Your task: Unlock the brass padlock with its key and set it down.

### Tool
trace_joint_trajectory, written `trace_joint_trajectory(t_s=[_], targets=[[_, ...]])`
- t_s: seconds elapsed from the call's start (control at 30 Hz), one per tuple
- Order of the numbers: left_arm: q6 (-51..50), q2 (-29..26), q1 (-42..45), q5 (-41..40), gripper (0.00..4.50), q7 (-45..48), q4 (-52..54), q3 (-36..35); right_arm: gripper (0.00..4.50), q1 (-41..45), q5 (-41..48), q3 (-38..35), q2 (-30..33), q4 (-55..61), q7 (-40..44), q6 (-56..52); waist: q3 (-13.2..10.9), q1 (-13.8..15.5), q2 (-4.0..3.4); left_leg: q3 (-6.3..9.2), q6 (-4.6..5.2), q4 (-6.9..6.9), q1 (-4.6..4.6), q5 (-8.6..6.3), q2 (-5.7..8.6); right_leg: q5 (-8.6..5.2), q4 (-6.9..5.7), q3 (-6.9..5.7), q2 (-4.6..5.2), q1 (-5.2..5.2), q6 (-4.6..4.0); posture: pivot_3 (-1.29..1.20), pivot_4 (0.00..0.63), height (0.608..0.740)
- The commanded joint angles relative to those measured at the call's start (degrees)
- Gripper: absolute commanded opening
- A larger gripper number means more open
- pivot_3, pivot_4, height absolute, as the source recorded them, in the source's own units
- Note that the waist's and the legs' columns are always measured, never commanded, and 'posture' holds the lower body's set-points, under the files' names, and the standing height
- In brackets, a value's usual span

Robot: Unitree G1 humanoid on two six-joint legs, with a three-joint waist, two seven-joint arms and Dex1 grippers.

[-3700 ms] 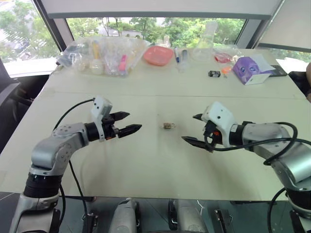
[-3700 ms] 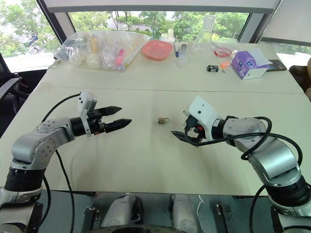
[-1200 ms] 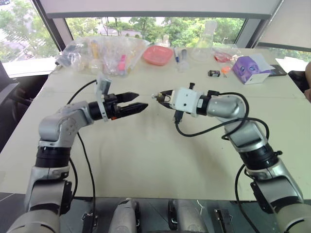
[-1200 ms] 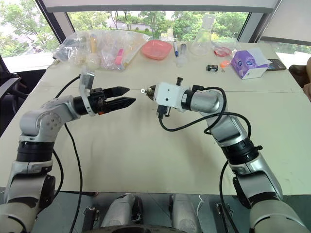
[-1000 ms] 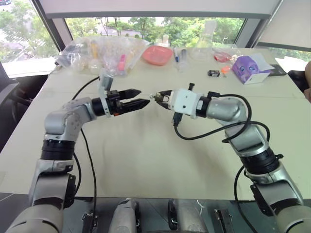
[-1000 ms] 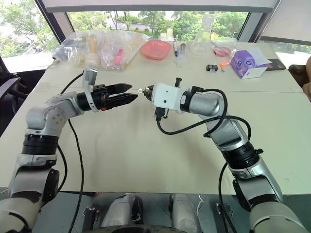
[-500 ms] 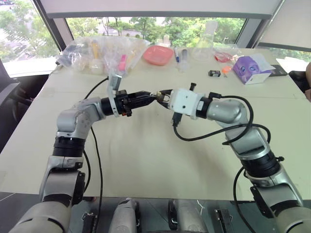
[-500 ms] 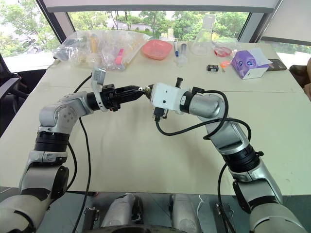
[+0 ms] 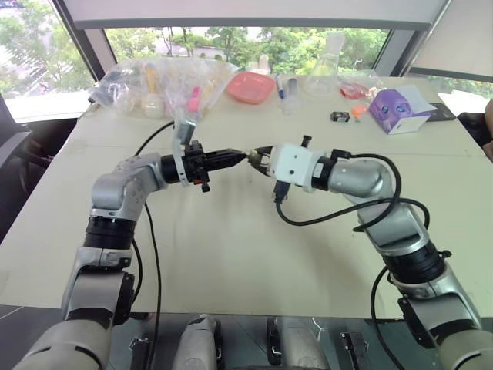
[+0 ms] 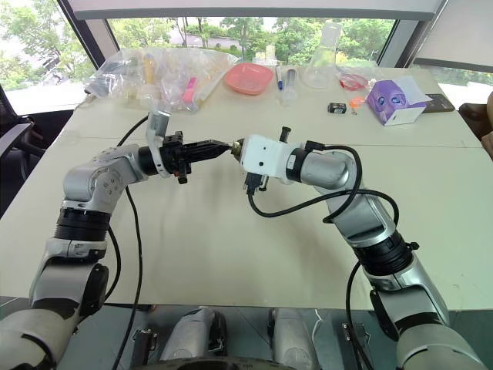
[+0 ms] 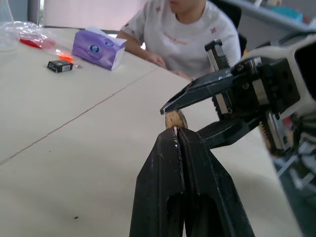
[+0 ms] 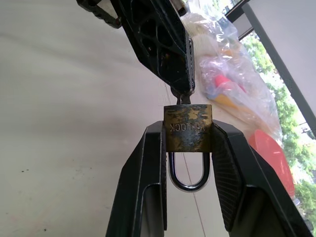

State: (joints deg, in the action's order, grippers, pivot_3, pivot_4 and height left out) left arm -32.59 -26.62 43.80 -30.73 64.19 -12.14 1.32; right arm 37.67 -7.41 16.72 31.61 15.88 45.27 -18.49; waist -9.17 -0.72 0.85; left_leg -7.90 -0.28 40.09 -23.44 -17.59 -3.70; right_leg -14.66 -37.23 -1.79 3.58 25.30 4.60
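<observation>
The shackle points back inside my right gripper's fingers. Next, my left gripper leaves the key and takes the padlock's body (image 12: pixel 188 128), so that my right gripper is freed.
My right gripper (image 12: pixel 188 127) is shut on the brass padlock (image 12: pixel 188 129), which it holds in the air above the table (image 9: pixel 231 247). The padlock's silvery shackle (image 12: pixel 186 174) points back toward the right wrist. My left gripper (image 11: pixel 177 131) meets it from the opposite side, level and tip to tip. Its fingers (image 12: pixel 163 44) are shut on the small key (image 12: pixel 181 97), which sticks out of the padlock's bottom face. In the head views the two grippers touch at the padlock (image 9: pixel 253 159) over the table's middle.
Along the far edge lie clear plastic bags of items (image 9: pixel 162 85), a pink dish (image 9: pixel 250 87), a glass flask (image 9: pixel 327 65), a small black-and-white block (image 9: pixel 340 117) and a purple tissue box (image 9: pixel 397 110). A person (image 11: pixel 192 34) sits at the table's right side.
My left gripper has moved right to the padlock and closed its fingers on the key. The right gripper has kept the padlock almost still.
</observation>
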Motion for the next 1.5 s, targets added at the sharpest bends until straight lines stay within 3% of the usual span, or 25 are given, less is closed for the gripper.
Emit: trace_joint_trajectory(t_s=[0.03, 0.2, 0.33, 0.4, 0.5, 0.6, 0.73, 0.93, 1.37, 1.47, 1.5], targets=[[11.2, -1.9, 0.8, 7.7, 0.01, 1.1, 1.9, 3.2, 0.67, 0.6, 0.3, -1.1, 0.3, 3.0, 0.1, 0.2, 0.0, 0.0, 0.0, -0.01, 0.0, 0.0, 0.0, 0.0, 0.0, 0.0, 0.0, 0.0, 0.0, 0.0, 0.0, 0.0, 0.15, 0.733], [27.0, -1.1, 0.9, 12.8, 0.01, 2.0, -0.2, 3.7, 0.67, 0.6, 0.2, -1.2, 0.2, 2.4, 0.4, 0.3, 0.0, 0.1, 0.0, -0.03, 0.0, 0.0, 0.0, 0.0, 0.0, 0.0, 0.01, 0.0, 0.0, 0.0, 0.0, 0.0, 0.15, 0.733], [32.7, -1.2, 0.8, 15.0, 0.01, 3.3, -2.2, 4.6, 0.67, 0.7, 0.3, -1.2, 0.1, 2.0, 0.5, 0.4, 0.0, 0.1, 0.0, -0.03, 0.01, 0.0, 0.0, 0.0, 0.0, 0.0, 0.01, 0.0, 0.0, 0.01, 0.0, 0.0, 0.15, 0.733], [31.1, -2.0, 1.0, 16.3, 0.01, 4.1, -3.1, 6.1, 0.67, 0.9, 0.2, -1.2, 0.1, 1.7, 0.6, 0.7, 0.0, 0.0, 0.0, -0.04, 0.01, 0.0, 0.0, 0.0, 0.0, 0.0, 0.01, 0.0, 0.0, 0.01, 0.0, 0.0, 0.15, 0.733], [18.4, -1.3, 3.6, 10.9, 0.01, 4.2, -5.7, 3.5, 0.67, 1.4, -0.4, -1.0, 0.0, 1.3, 0.4, 1.5, 0.0, 0.1, 0.0, -0.04, 0.01, 0.0, 0.0, 0.0, 0.0, 0.0, 0.0, 0.0, 0.0, 0.0, 0.0, 0.0, 0.15, 0.733], [14.4, -1.4, 5.8, 7.7, 0.93, 6.3, -7.9, 1.6, 0.67, 1.8, -0.8, -1.0, -0.2, 1.0, -0.1, 2.2, 0.0, 0.0, 0.0, -0.02, 0.02, 0.02, -0.02, -0.01, 0.0, 0.0, 0.0, 0.0, 0.0, 0.01, 0.0, 0.0, 0.15, 0.733], [7.9, -1.8, 7.4, 4.9, 2.88, 6.9, -8.9, 0.1, 0.67, 2.0, -1.9, -1.2, -0.2, -0.7, -1.7, 4.4, 0.0, -0.1, 0.0, 0.01, 0.01, -0.02, -0.02, 0.0, -0.01, 0.0, 0.0, -0.01, -0.03, 0.02, 0.01, 0.0, 0.15, 0.733], [2.9, -0.3, 8.4, 1.8, 2.88, 6.8, -9.3, -1.6, 0.67, 2.3, -2.9, -0.9, -0.7, -1.6, -2.5, 6.3, 0.0, 0.0, 0.0, 0.01, 0.01, 0.0, -0.02, 0.0, -0.01, 0.0, 0.0, -0.01, -0.02, 0.02, 0.01, 0.0, 0.15, 0.733], [4.9, 3.0, 11.4, 5.0, 2.88, 9.7, -15.4, 1.0, 0.67, 2.8, -4.2, -0.2, -1.9, 0.1, -2.5, 6.7, 0.0, -0.1, 0.0, 0.0, 0.0, 0.0, -0.01, 0.0, -0.01, 0.0, -0.01, -0.01, -0.03, 0.01, 0.01, 0.0, 0.15, 0.733], [5.3, 3.5, 11.7, 5.1, 2.02, 10.4, -16.1, 0.8, 0.67, 2.7, -4.6, -0.1, -2.0, 0.4, -2.5, 6.8, 0.0, -0.1, 0.0, -0.01, 0.0, 0.01, -0.01, 0.0, 0.0, 0.0, 0.0, -0.01, -0.02, 0.01, 0.01, 0.0, 0.15, 0.733], [5.2, 3.6, 11.9, 5.0, 1.49, 10.6, -16.4, 0.7, 0.67, 2.6, -4.7, -0.1, -2.0, 0.6, -2.4, 6.7, 0.0, 0.0, 0.0, -0.01, 0.0, 0.01, -0.01, 0.0, 0.0, 0.0, 0.0, 0.0, -0.02, 0.01, 0.01, 0.0, 0.15, 0.733]])
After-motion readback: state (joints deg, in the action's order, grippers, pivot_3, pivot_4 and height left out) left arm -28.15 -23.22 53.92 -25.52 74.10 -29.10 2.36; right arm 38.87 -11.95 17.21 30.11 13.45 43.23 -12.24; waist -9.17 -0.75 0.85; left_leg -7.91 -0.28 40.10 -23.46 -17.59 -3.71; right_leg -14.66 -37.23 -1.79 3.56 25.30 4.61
